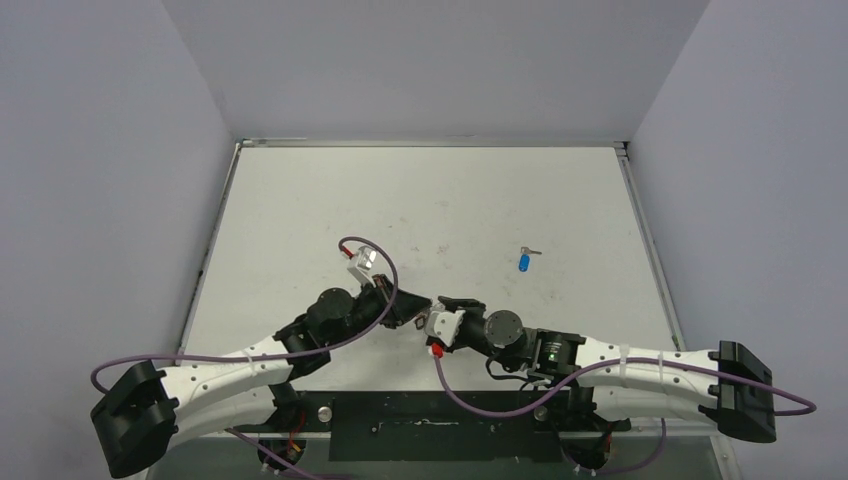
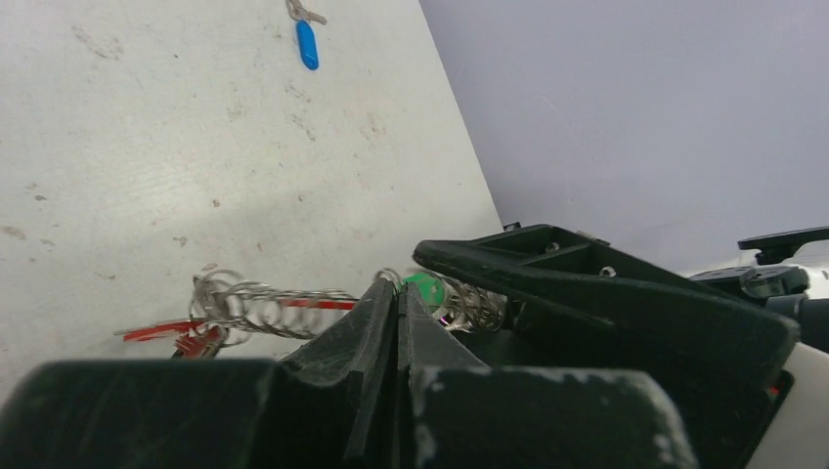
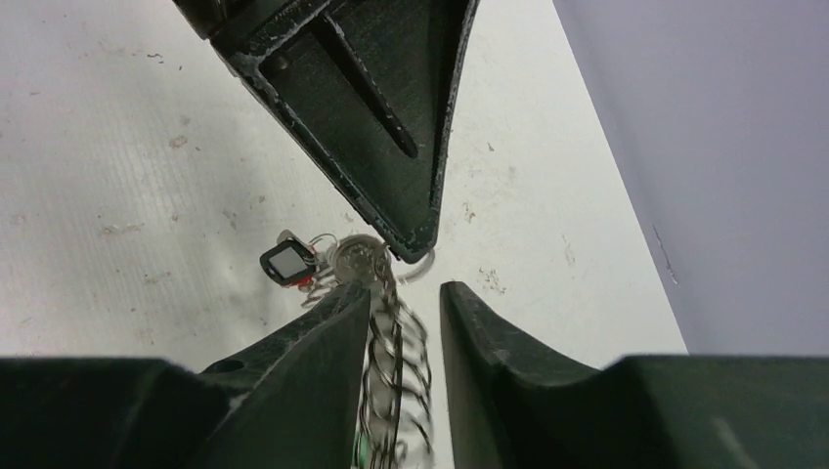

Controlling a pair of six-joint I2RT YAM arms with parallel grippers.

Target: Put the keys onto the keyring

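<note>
My right gripper needs to open, back off and pinch the thin loop point(image 3: 420, 269) at my left gripper's fingers, because it holds the coil lengthwise along the coil's body.
The keyring point(image 2: 279, 305) is a silvery wire coil with a red section point(image 2: 161, 327), stretched well above the table between both grippers. My left gripper point(image 2: 399, 286) is shut, a thin loop of the coil caught at its tips. The green key point(image 2: 426, 289) hangs on the coil right behind those tips. My right gripper point(image 3: 406, 290) is opening round the coil point(image 3: 396, 362), which runs lengthwise between its fingers. In the top view the left gripper point(image 1: 408, 308) and right gripper point(image 1: 432, 322) meet tip to tip. The blue key point(image 1: 524, 263) lies alone on the table, far right of them.
A small black tag point(image 3: 286, 264) and a silver disc point(image 3: 357, 259) hang at the coil's end. The white table point(image 1: 420, 200) has a raised rim point(image 1: 430, 143) at the back and grey walls around. Purple cables point(image 1: 385, 270) loop over both arms.
</note>
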